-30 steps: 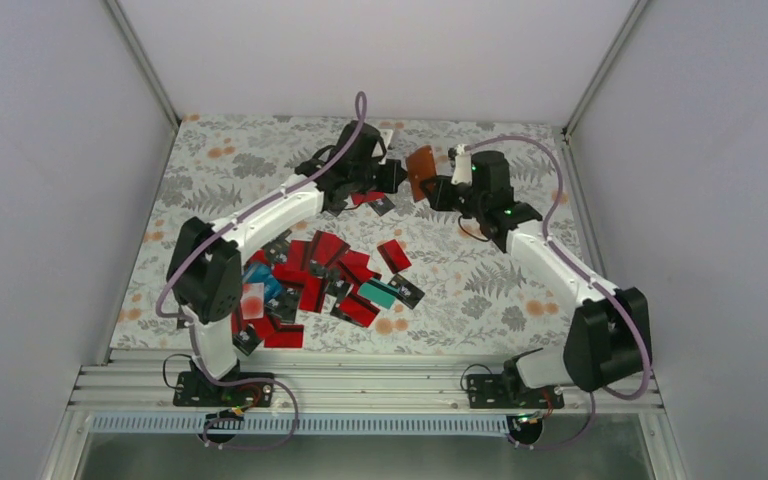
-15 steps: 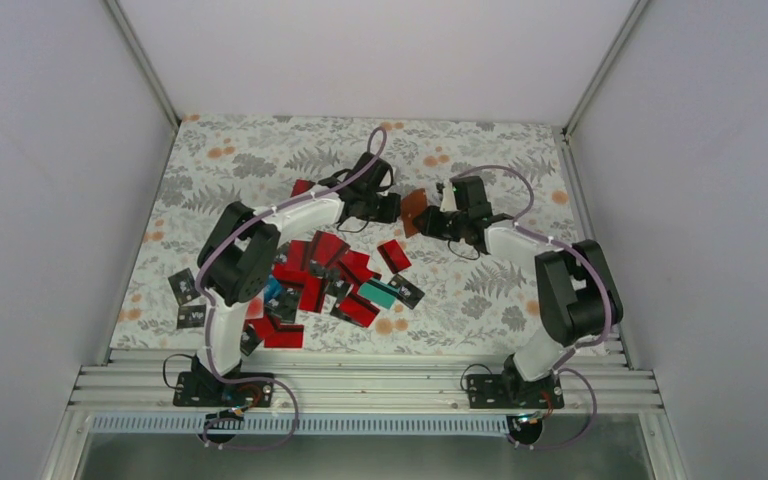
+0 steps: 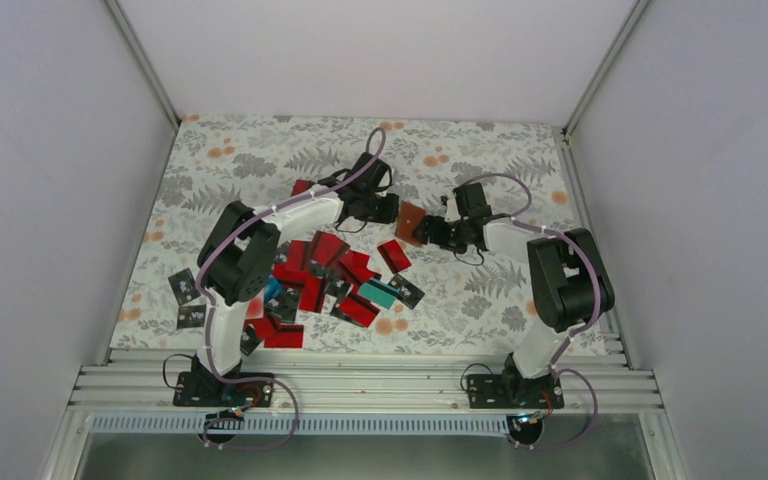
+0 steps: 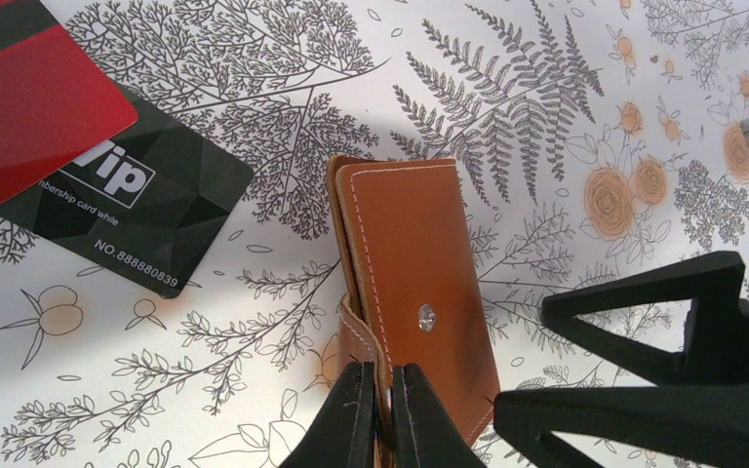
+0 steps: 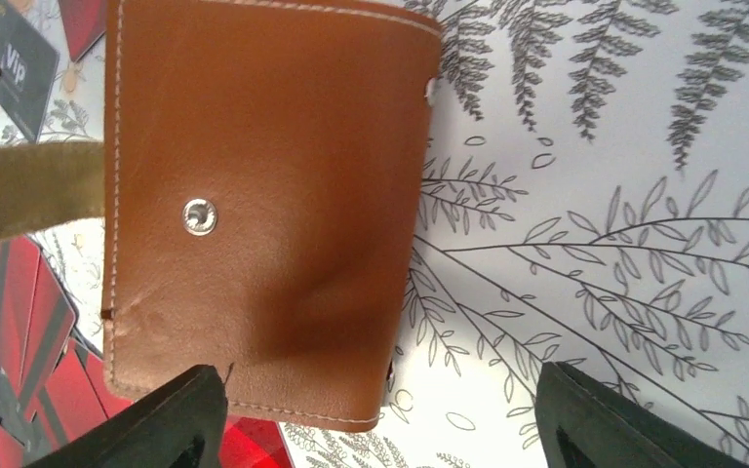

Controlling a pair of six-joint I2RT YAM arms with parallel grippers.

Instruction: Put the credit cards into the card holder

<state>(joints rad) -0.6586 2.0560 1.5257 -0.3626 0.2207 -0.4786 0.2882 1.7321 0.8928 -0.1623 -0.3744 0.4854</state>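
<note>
My left gripper needs to set the card holder down in the space between the black VIP card and the lone red card [image 3: 383, 223] [image 4: 254, 363].
The brown leather card holder [image 3: 410, 223] lies folded on the flowered table, between the two grippers. My left gripper [image 4: 382, 395] is shut on the holder's snap strap at the near edge of the card holder [image 4: 414, 253]. In the top view the left gripper [image 3: 390, 208] sits just left of the holder. My right gripper [image 5: 380, 429] stands wide open, one finger at either side of the card holder [image 5: 254, 185]'s lower edge, without touching it. The right gripper [image 3: 430, 233] is to the holder's right. Credit cards [image 3: 325, 275] lie in a red and black pile nearer the arm bases.
A red card [image 4: 19, 97] and a black VIP card [image 4: 127, 195] lie just left of the holder. Two black cards [image 3: 185, 300] lie apart at the left edge. Grey walls close in the table on three sides, with an aluminium rail [image 3: 360, 385] in front.
Both arms came down and brought the card holder from the air onto the table. The right gripper then opened and let go of it, while the left kept its hold.
</note>
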